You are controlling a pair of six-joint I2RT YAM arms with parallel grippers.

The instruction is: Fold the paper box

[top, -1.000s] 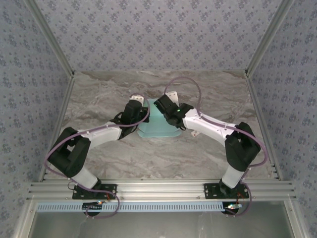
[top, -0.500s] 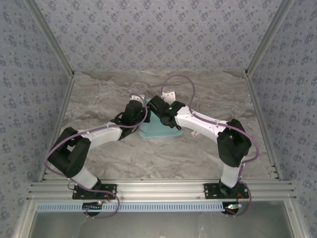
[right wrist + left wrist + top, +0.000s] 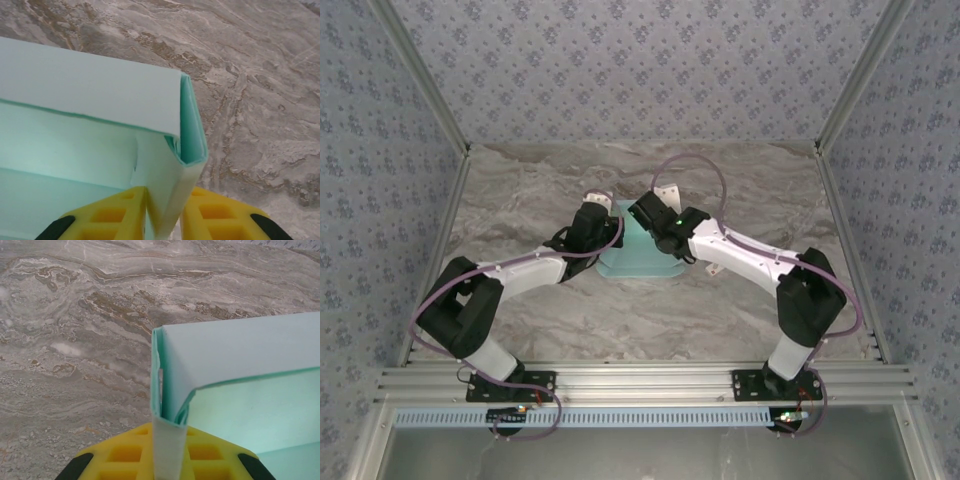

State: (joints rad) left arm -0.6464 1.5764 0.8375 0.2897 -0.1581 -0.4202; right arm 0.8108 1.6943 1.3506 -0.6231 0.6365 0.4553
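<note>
The box side's layers gape at its corner and it slants through my right gripper, so next I open it and pinch the box's side lower down [image 3: 167, 205].
The pale cyan paper box [image 3: 638, 260] sits mid-table between my two arms, with its side walls folded upright. My left gripper [image 3: 600, 212] is at its left end and my right gripper [image 3: 642, 212] at its right end. In the left wrist view, the box [image 3: 240, 375] shows a doubled left wall standing between the yellow fingers [image 3: 125, 455], with the left gripper [image 3: 169, 450] shut on it. In the right wrist view, the box [image 3: 90, 95] has its folded right wall pinched between the yellow fingers [image 3: 215, 215] of the right gripper [image 3: 167, 215].
A marbled grey tabletop [image 3: 520, 190] lies all around the box. Patterned walls with metal posts enclose it on three sides. An aluminium rail [image 3: 640, 385] carrying both arm bases runs along the near edge.
The right arm swung left and inward half a second ago, then came back to about where it was one second ago. The left arm and the box have hardly moved.
</note>
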